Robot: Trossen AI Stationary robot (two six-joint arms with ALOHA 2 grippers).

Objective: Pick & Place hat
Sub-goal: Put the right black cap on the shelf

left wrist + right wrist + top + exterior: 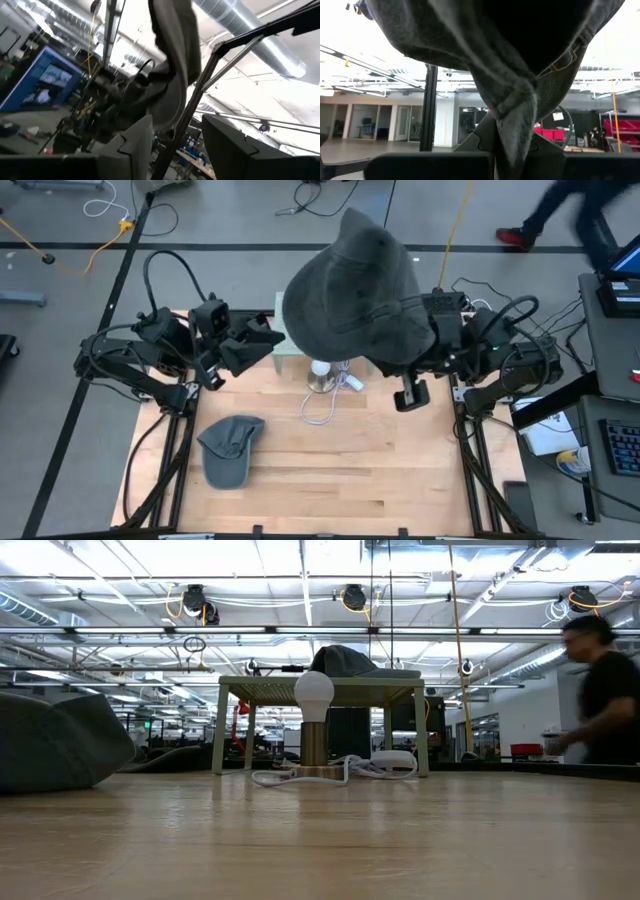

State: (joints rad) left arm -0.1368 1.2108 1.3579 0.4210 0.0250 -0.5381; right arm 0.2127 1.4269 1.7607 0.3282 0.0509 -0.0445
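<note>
My right gripper is pinching a bunched fold at the back of the hat, so my left gripper needs to grab the hat's opposite edge (294,322) before my right gripper opens and takes hold again.
A dark grey baseball cap (355,285) is held high above the table by my right gripper (512,150), which is shut on it. In the high view the cap covers the far middle of the table. My left gripper (175,145) is open and tipped upward beside the cap (175,60) without touching it; its arm reaches in from the table's left (250,345). A grey cap (230,448) lies flat on the table near the left front. In the low view a dark rounded shape (350,660) sits on the green stand. My right gripper pinches the back edge of the cap near its buckled strap (516,117) between its two fingers, several layers bunched together. The fingers point upward, and the cap spreads above and in front of them. It is lifted clear of the table and the stand.
A small green stand (320,690) is at the far middle of the table. A lamp with a white bulb (314,695) and a white cord (325,405) sits under and in front of it. A person (605,700) walks beyond the table's right side. The near half of the table is bare wood (360,470) apart from the grey cap.
</note>
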